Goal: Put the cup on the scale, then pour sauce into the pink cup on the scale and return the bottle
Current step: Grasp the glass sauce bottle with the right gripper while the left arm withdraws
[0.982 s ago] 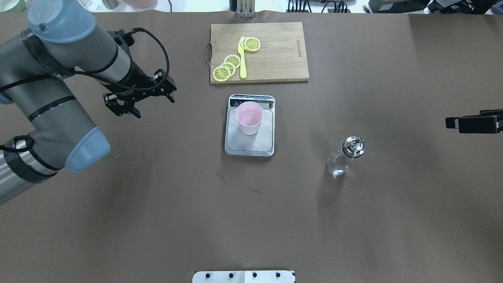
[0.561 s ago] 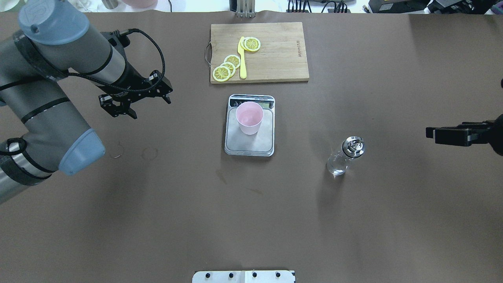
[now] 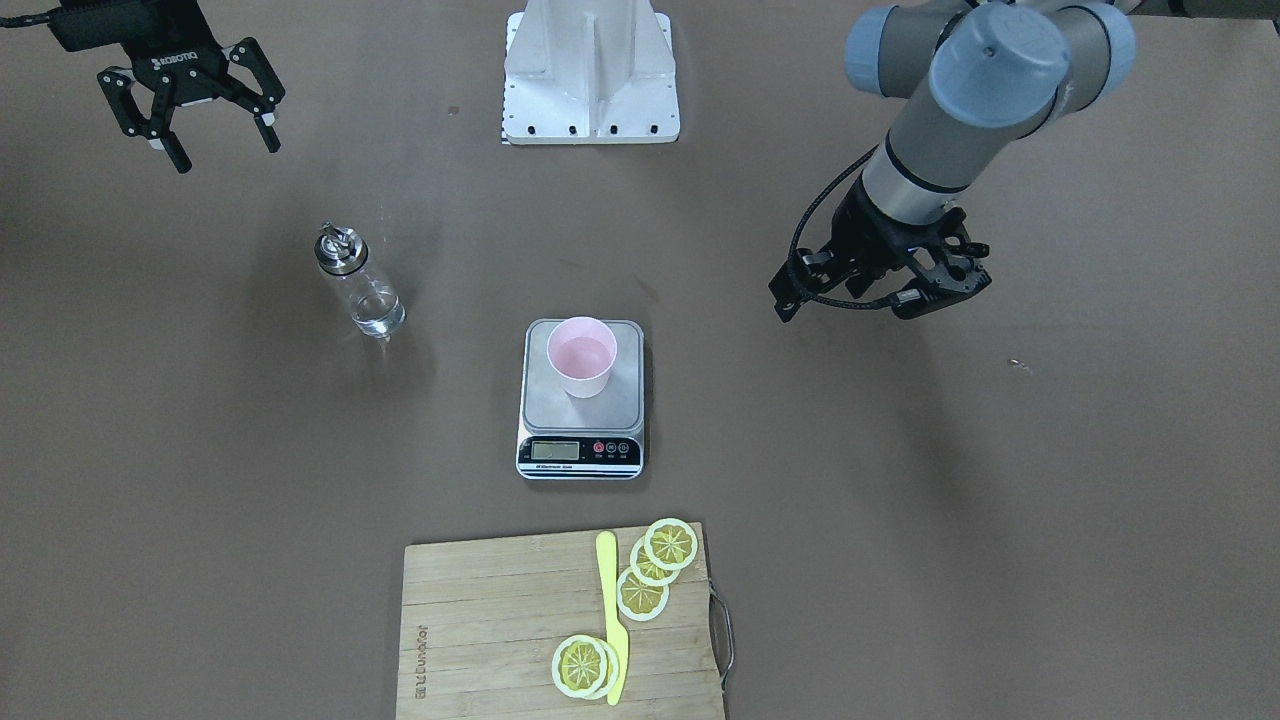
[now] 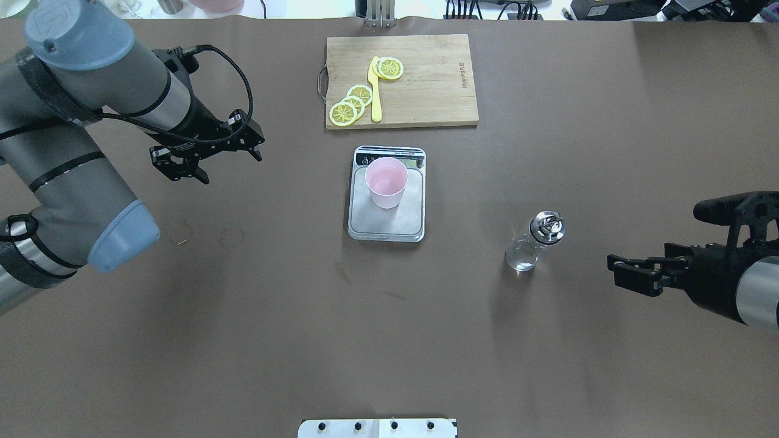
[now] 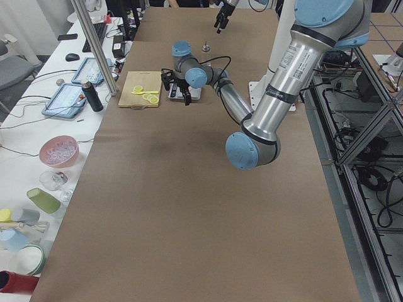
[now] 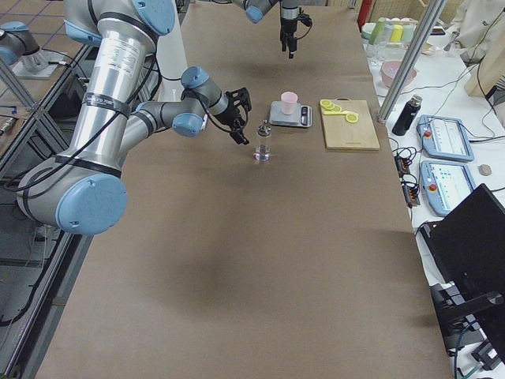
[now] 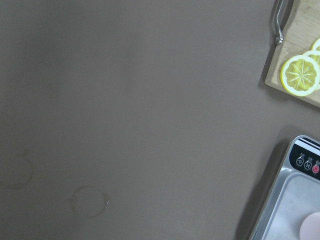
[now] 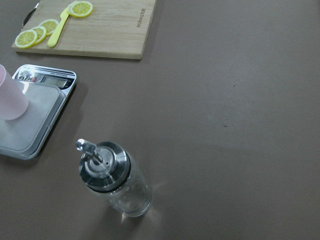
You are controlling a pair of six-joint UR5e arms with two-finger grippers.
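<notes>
My right gripper is going to close on the bottle's clear glass body (image 3: 365,289) (image 8: 125,191), just under its metal cap, so that the top spout stays free for pouring.
The pink cup (image 4: 386,182) stands upright on the scale (image 4: 387,222) at mid-table, also in the front view (image 3: 582,357). The bottle (image 4: 535,240) stands upright on the table to the scale's right, with clear sauce (image 3: 378,315) in its lower part. My right gripper (image 4: 611,271) is open and empty, to the right of the bottle and apart from it; it also shows in the front view (image 3: 228,155). The right wrist view looks down on the bottle (image 8: 117,182). My left gripper (image 4: 231,169) is open and empty, left of the scale.
A wooden cutting board (image 4: 426,85) with lemon slices (image 4: 353,103) and a yellow knife (image 4: 375,91) lies beyond the scale. The robot's white base plate (image 3: 590,70) is at the near edge. Faint ring marks (image 4: 231,237) are on the brown table cover.
My right arm has come in from the right edge towards the bottle. My left gripper has drifted a little left, away from the scale. Cup, scale and bottle have not moved.
</notes>
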